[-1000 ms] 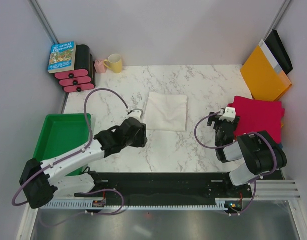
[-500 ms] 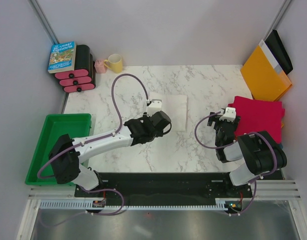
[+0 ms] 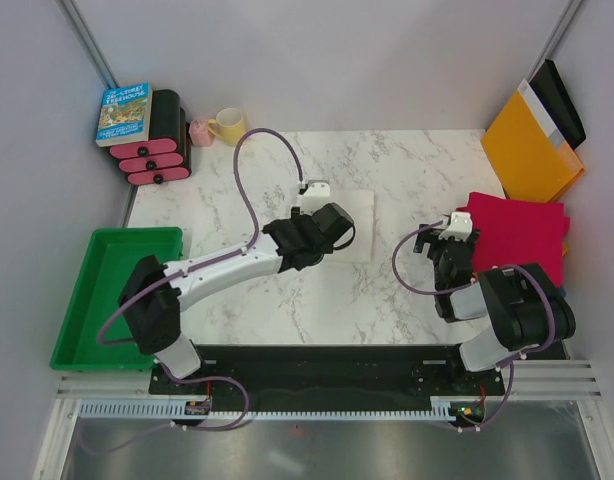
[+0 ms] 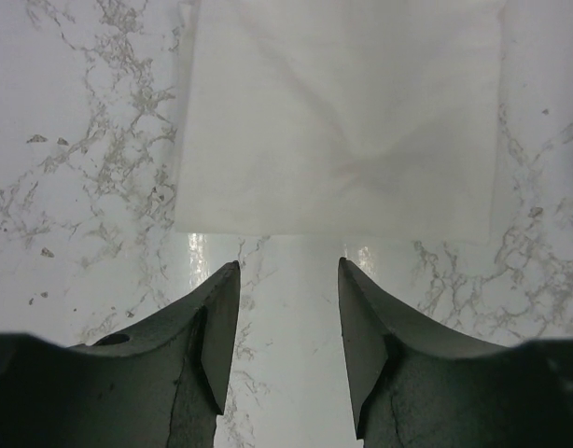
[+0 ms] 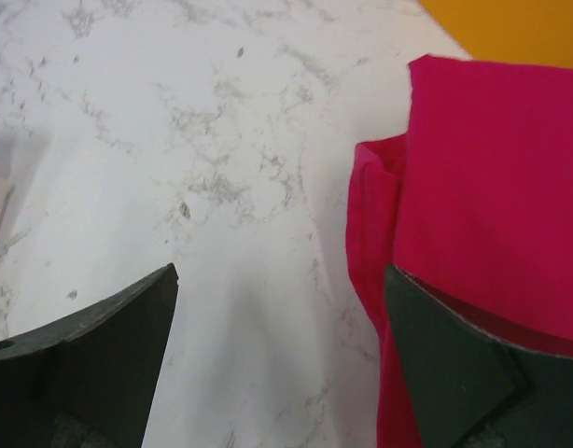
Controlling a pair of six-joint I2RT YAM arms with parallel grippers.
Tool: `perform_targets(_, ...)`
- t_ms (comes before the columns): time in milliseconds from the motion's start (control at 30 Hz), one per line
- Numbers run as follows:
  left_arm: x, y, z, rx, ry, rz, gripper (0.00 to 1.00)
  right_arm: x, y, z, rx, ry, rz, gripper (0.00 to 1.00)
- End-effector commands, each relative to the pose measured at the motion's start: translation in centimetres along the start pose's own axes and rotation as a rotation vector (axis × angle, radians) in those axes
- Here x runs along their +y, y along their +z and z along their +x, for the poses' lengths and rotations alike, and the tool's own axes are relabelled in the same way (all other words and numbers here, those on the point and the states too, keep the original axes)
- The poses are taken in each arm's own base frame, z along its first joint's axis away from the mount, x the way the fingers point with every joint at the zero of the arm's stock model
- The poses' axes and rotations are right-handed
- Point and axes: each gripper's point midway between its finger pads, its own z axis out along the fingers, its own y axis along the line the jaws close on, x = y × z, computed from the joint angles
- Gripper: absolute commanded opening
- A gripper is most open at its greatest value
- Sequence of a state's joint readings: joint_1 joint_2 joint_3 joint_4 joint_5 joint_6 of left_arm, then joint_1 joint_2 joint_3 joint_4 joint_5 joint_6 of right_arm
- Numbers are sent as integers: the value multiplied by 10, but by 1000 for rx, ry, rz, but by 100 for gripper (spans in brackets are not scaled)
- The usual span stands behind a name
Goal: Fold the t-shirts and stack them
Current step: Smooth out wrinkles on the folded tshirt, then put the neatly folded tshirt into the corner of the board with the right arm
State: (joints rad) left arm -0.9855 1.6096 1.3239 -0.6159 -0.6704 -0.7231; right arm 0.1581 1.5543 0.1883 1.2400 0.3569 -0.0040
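Note:
The white t-shirt is next for my right gripper, which should go to it and close on the side edge (image 3: 371, 232) that faces the crimson red t-shirt.
A white t-shirt (image 3: 359, 215), folded into a rectangle, lies flat at the table's centre. In the left wrist view it (image 4: 342, 112) fills the upper part, its near edge just ahead of my fingertips. My left gripper (image 3: 337, 232) hovers over the shirt's near-left part, open and empty (image 4: 288, 266). A crimson red folded t-shirt (image 3: 517, 235) lies at the right edge. My right gripper (image 3: 453, 232) sits at its left edge, open and empty (image 5: 279, 271), with one finger over the red cloth (image 5: 492, 168). Slivers of orange and dark blue cloth show under the red shirt.
A green tray (image 3: 77, 300) sits at the left edge. An orange-yellow envelope (image 3: 532, 150) leans at the back right. A book (image 3: 125, 112) on a black and pink rack (image 3: 157, 150), a yellow mug (image 3: 229, 126) and a small pink thing (image 3: 200, 131) stand at the back left.
My left arm has swung from beside the green tray to the right and farther out, ending over the white shirt. The right arm has not moved.

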Motion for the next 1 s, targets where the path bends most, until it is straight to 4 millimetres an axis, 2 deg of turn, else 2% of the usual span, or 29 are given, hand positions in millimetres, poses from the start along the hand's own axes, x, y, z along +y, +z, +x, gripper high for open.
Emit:
perform_targets(0,1,25,-8,25,-2,-43,54,48,1,-35,-28,-36,-332,98)
perform_targets(33,1,31,-9,30,2,-46,54,57,1,-39,-14,-63,-392,98)
perform_targets(100,-2,49,-15,38,20,-42,54,69,15,-41,132,-69,-440,98)
perform_targets(133,3,58,-20,40,15,-49,54,80,39,-87,105,-81,-463,98)
perform_targets(167,-2,70,-23,47,31,-37,54,83,29,-55,323,-168,-534,98)
perform_targets(200,-2,77,-28,46,29,-33,54,95,29,-39,451,-186,-619,98)
perform_targets(233,6,87,-35,45,24,-41,54,105,50,-87,424,-189,-645,98)
perform_targets(267,3,100,-37,53,11,-26,54,101,34,-68,598,-206,-671,98)
perform_targets(300,4,107,-41,49,-3,-19,54,102,39,-60,673,-203,-672,98)
perform_targets(333,12,118,-45,53,-16,-22,54,105,46,-81,656,-213,-681,98)
perform_targets(367,9,128,-42,72,-21,0,54,103,41,-77,693,-222,-687,98)
perform_targets(467,7,148,-46,84,-21,31,53,97,37,-77,653,-309,-717,98)
perform_targets(500,6,158,-36,109,-4,29,53,91,37,-87,610,-321,-675,98)
perform_targets(533,6,162,-33,116,6,30,52,64,44,-73,634,-355,-512,98)
perform_targets(567,5,165,-29,125,8,29,52,58,55,-81,583,-338,-437,98)
perform_targets(633,10,165,-28,123,-14,15,51,45,63,-64,639,-306,-323,98)
perform_targets(667,13,165,-23,131,-20,13,51,49,54,-48,728,-273,-370,98)
perform_targets(700,13,165,-22,133,-27,22,51,49,53,-16,848,-191,-446,98)
perform_targets(733,12,164,-27,116,-41,37,52,54,56,-17,885,-128,-508,98)
perform_targets(767,13,164,-23,123,-38,43,51,54,43,9,1005,-60,-572,98)
perform_targets(833,12,160,-26,114,-38,53,51,54,41,12,1013,-118,-580,98)
perform_targets(867,14,158,-24,115,-38,50,51,51,47,-11,919,-161,-572,98)
perform_targets(900,16,156,-25,113,-42,50,51,59,46,-25,856,-207,-571,98)
perform_targets(933,17,154,-26,107,-45,56,51,59,42,-37,800,-235,-548,98)
perform_targets(967,18,149,-28,94,-50,65,51,66,46,-93,591,-269,-529,98)
